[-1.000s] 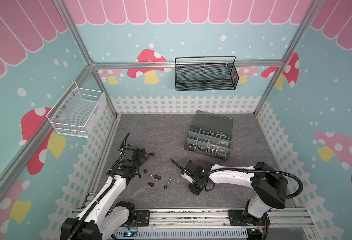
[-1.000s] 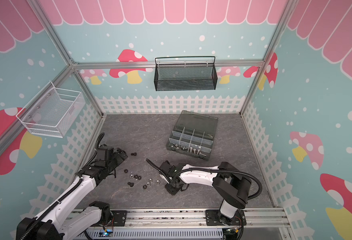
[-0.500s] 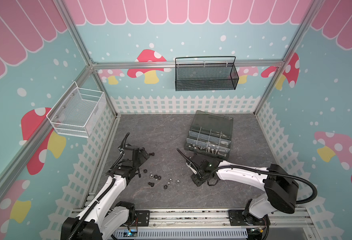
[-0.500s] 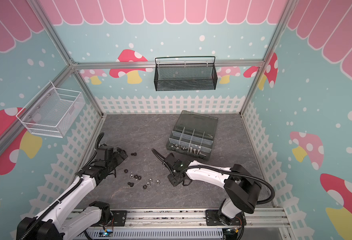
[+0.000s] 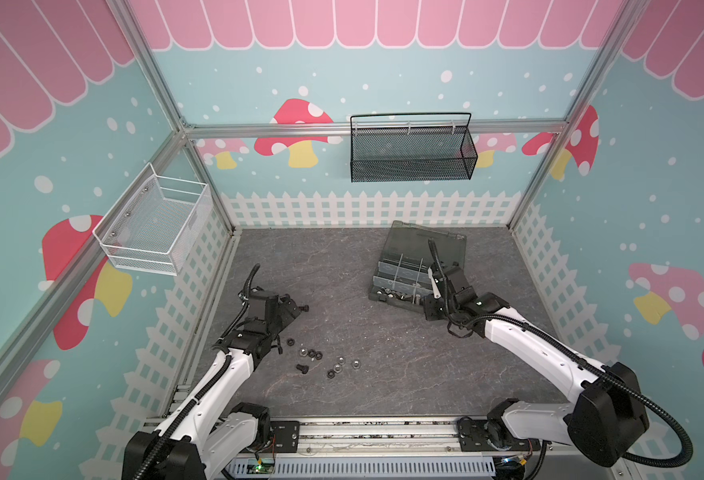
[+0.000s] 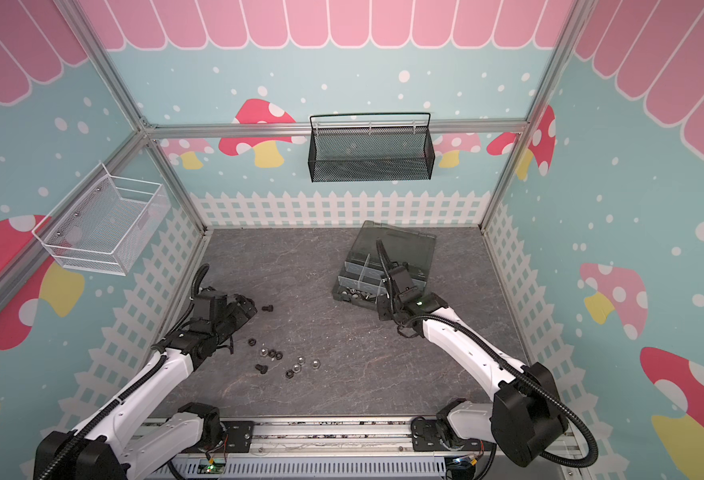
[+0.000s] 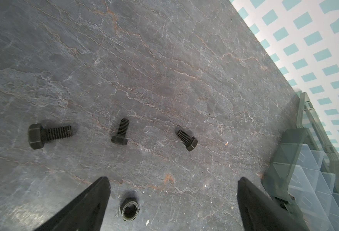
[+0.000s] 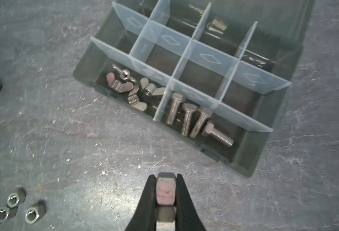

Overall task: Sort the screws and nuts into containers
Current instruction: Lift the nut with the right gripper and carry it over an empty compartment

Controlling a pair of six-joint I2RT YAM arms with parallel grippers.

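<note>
Next, I let go of the silver nut with my right gripper in the middle row's empty end compartment (image 5: 445, 293) (image 8: 243, 105), just behind the silver screws.
My right gripper (image 8: 165, 177) is shut on a silver nut (image 8: 165, 190) by its hex sides; the hole is hidden. It hangs just off the front wall of the dark grey organizer box (image 8: 264, 156), in both top views (image 5: 430, 309) (image 6: 383, 312). One of the containers holds several silver screws (image 8: 190, 120), and its neighbour holds silver wing nuts (image 8: 128, 88). My left gripper (image 7: 172, 180) stands open low over the floor, a black nut (image 7: 130, 208) lying by one finger. Three black screws (image 7: 120, 134) lie ahead of it. Loose nuts (image 5: 333, 365) sit scattered at front centre.
The box's smoky lid (image 5: 425, 243) lies open toward the back wall. A black mesh basket (image 5: 412, 153) hangs on the back wall and a white wire basket (image 5: 154, 224) on the left wall. A metal rail (image 5: 375, 432) runs along the front edge.
My right arm has swung from the loose nuts at front centre back and right to the box's front, staying shut. The left arm has not moved.
</note>
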